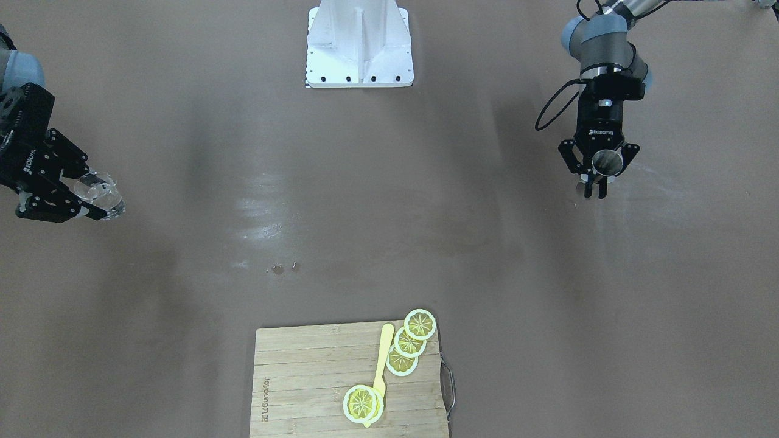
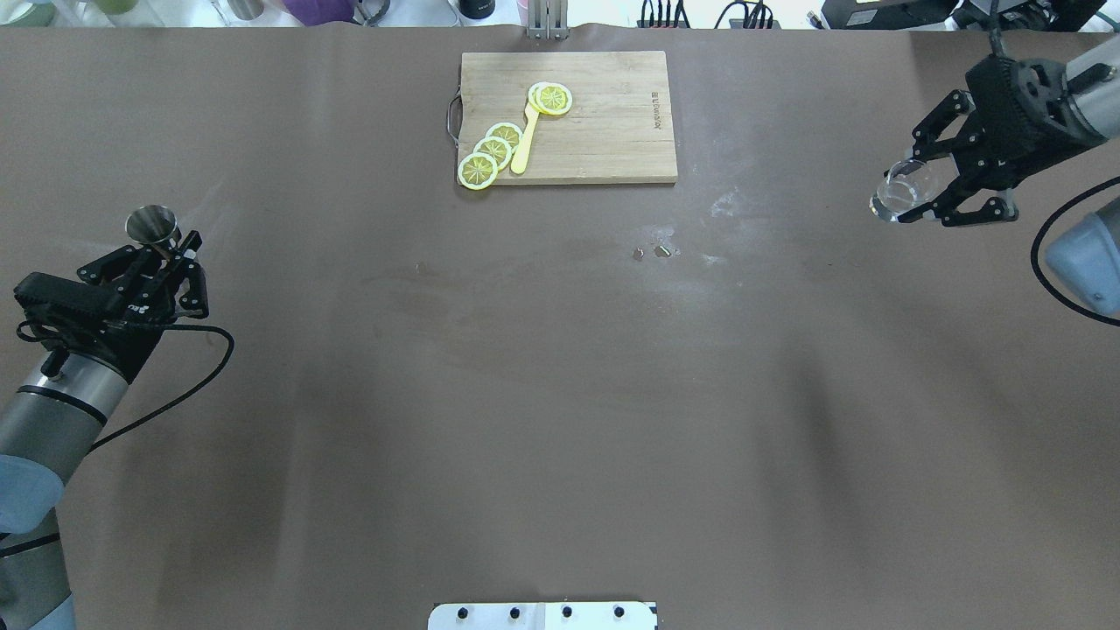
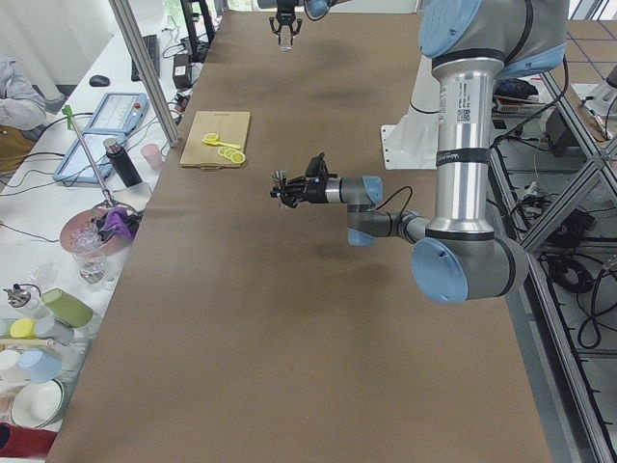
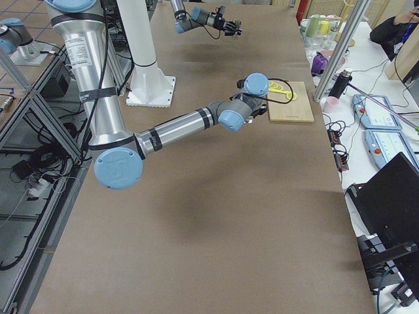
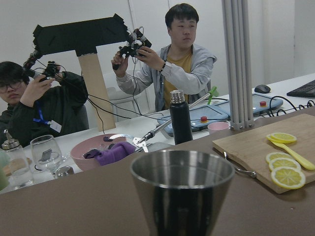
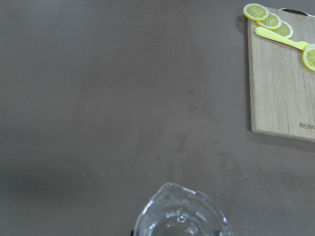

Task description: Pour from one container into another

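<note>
Next, my left gripper sets the steel jigger down on the bare brown table [image 1: 600,205] just beyond these fingertips.
The clear glass cup [image 2: 894,199] hangs tilted above the table's right end, with my right gripper [image 2: 908,192] shut on it. In the front-facing view the cup [image 1: 97,190] and that gripper [image 1: 91,196] are at the far left. The right wrist view shows only the cup's rim [image 6: 181,216] at its bottom edge. The steel jigger [image 2: 150,226] stands upright in my left gripper [image 2: 166,249], which is shut on it at the table's left end. Its open top [image 1: 606,160] faces up between the left gripper [image 1: 596,182] fingers. The jigger [image 5: 182,191] is at the bottom centre of the left wrist view. The two vessels are far apart.
A bamboo cutting board [image 2: 612,122] at the far middle edge carries lemon slices [image 2: 492,153] and a yellow utensil [image 2: 525,144]. Small droplets [image 2: 652,252] lie on the brown table near the centre. The white robot base [image 1: 359,45] is on my side. People and clutter sit beyond the far edge.
</note>
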You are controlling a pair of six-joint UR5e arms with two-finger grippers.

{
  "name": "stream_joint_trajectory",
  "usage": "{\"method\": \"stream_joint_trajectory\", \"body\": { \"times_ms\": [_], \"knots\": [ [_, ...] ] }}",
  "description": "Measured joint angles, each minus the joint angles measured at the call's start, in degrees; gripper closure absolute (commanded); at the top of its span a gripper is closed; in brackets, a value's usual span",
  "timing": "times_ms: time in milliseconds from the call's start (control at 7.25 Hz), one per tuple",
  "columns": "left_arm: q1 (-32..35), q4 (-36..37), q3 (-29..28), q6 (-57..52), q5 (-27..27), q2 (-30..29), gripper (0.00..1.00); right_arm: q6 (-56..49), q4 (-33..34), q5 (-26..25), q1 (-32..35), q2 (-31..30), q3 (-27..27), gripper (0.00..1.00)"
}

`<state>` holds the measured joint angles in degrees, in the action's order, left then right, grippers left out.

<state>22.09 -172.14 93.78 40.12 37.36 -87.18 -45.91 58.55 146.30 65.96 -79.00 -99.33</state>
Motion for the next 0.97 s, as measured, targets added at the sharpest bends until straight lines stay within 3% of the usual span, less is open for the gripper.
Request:
{"method": "stream_joint_trajectory", "body": {
  "times_ms": [276, 552, 966],
  "knots": [
    [-0.5, -0.3, -4.7, 7.3, -4.5, 0.4, 1.00, 6.2, -12.1, 0.0, -0.4, -2.3, 4.4, 1.00],
    [-1.4, 1.0, -8.0, 15.0, -9.2, 0.6, 1.00, 19.2, -26.0, 0.1, -2.1, -2.5, 10.5, 1.00],
    [-2.6, 9.6, -9.7, 25.8, -15.7, 0.7, 1.00, 32.5, -37.3, -2.8, -7.2, -2.0, 14.4, 1.00]
  ]
}}
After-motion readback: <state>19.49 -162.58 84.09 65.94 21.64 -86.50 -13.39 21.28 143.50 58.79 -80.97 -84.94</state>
